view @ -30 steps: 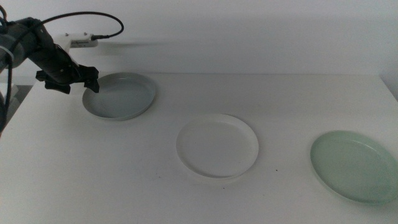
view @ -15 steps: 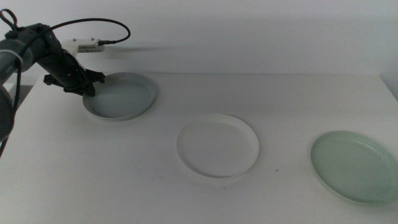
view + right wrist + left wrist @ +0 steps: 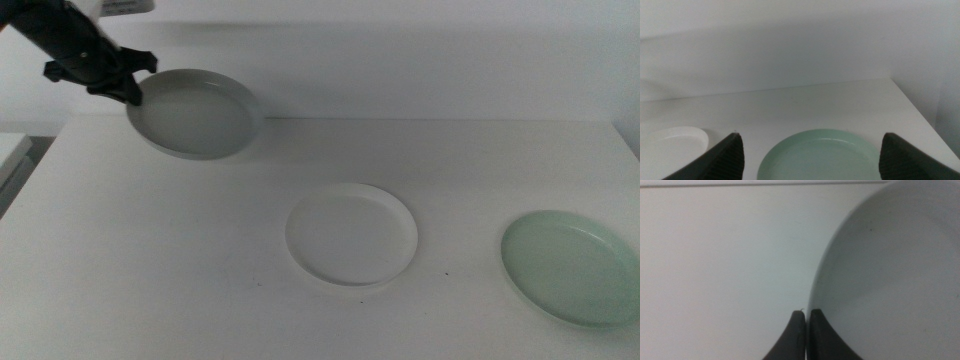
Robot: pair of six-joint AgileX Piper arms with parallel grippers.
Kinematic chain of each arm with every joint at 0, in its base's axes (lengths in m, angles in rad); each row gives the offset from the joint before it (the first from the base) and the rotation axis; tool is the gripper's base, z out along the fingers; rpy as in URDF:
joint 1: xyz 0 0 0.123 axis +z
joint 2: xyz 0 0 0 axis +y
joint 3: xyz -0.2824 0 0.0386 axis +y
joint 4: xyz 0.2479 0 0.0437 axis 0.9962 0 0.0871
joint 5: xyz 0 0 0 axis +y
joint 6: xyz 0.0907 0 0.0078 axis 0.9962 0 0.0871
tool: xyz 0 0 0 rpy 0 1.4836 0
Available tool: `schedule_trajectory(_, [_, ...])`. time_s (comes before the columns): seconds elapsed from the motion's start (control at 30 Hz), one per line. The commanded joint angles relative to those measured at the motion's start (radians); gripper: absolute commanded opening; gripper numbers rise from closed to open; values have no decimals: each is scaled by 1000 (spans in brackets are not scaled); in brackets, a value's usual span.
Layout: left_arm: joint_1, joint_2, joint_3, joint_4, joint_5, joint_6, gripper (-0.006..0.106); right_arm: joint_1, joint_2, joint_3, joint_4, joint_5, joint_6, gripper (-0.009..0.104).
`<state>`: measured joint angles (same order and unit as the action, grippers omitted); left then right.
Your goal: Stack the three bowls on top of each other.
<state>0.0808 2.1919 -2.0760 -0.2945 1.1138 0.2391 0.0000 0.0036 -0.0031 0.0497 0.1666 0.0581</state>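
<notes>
I need to use my left gripper to lower the grey bowl and set it down inside the white bowl in the table's middle (image 3: 351, 234).
My left gripper (image 3: 132, 88) is shut on the left rim of the grey bowl (image 3: 197, 113), holding it tilted in the air above the table's far left. The left wrist view shows its two jaws pinched together (image 3: 807, 314) on the grey bowl's rim (image 3: 890, 275). In the table's middle lies the white bowl (image 3: 350, 235), and the mint green bowl (image 3: 568, 266) lies flat at the right front. My right gripper (image 3: 810, 150) stands open just in front of the mint green bowl (image 3: 820, 155), out of the middle view, with the white bowl (image 3: 672, 142) off to one side.
A white wall stands behind the table. The table's right edge (image 3: 625, 140) runs close past the green bowl. A small white box with a cable (image 3: 125, 6) is mounted on my left arm.
My left gripper has lifted the grey bowl off the table and tilted it up. The white and green bowls have not moved.
</notes>
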Motion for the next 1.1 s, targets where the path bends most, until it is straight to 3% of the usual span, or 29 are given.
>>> schedule_trajectory(0.0, [-53, -71, 94, -18, -27, -20, -2, 1, -4, 3, -9, -10, -2, 93])
schedule_trajectory(0.27, [-264, -245, 449, -29, -241, -91, -2, 1, -4, 3, -9, -10, -2, 93])
schedule_trajectory(0.57, [-431, -225, 547, -80, -380, -136, -2, 1, -4, 3, -9, -10, -2, 93])
schedule_trajectory(1.07, [-452, -144, 548, -106, -391, -112, -2, 1, -4, 3, -9, -10, -2, 93])
